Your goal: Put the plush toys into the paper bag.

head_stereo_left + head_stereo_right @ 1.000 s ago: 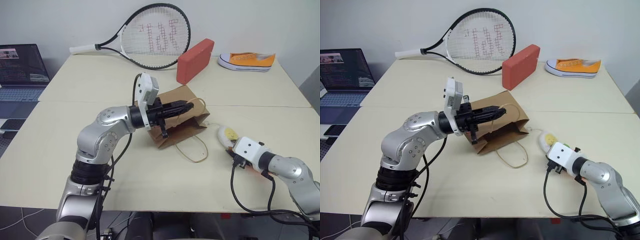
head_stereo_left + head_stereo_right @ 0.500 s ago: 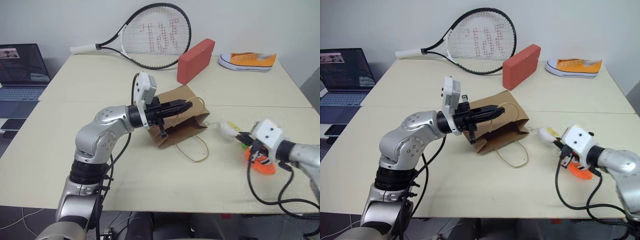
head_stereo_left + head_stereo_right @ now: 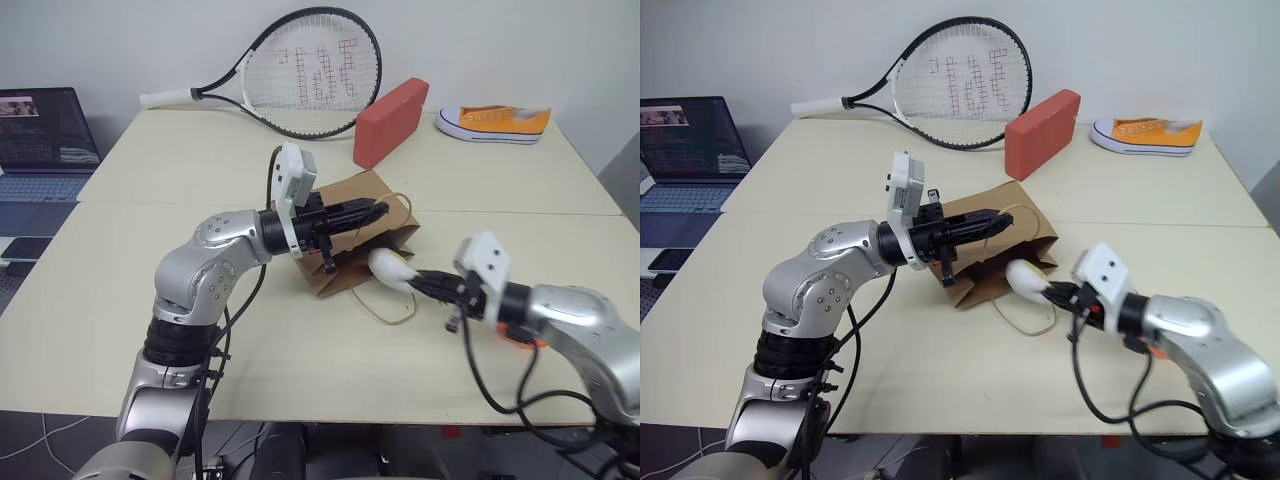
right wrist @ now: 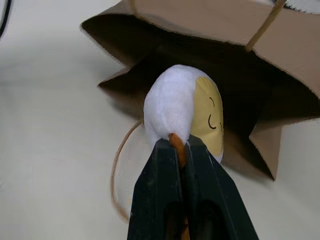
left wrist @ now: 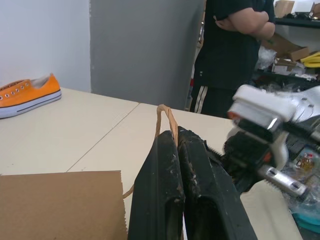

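Observation:
Next, my right gripper lets go of the white egg plush just inside the dark opening of the brown paper bag (image 3: 352, 259) (image 4: 215, 75).
The brown paper bag (image 3: 346, 192) lies on its side mid-table, its mouth toward my right arm. My left gripper (image 3: 378, 212) is shut on the bag's upper loop handle (image 5: 167, 116) and holds the mouth up. My right gripper (image 3: 425, 283) is shut on the orange foot of the white egg plush (image 4: 175, 107). It holds the egg plush (image 3: 392, 268) just in front of the bag's dark opening (image 4: 240, 95), above the table. An orange bit of the carrot plush (image 3: 522, 340) peeks out from behind my right forearm.
The bag's lower handle loop (image 3: 396, 305) lies on the table under the egg. A red block (image 3: 390, 120), a tennis racket (image 3: 300, 70) and an orange sneaker (image 3: 495, 122) lie at the back. A laptop (image 3: 40, 140) stands far left. A person (image 5: 230, 50) stands beyond the table.
My right gripper closed on the egg plush, lifted it off the table and carried it left to the bag's mouth. The left gripper kept its hold and place.

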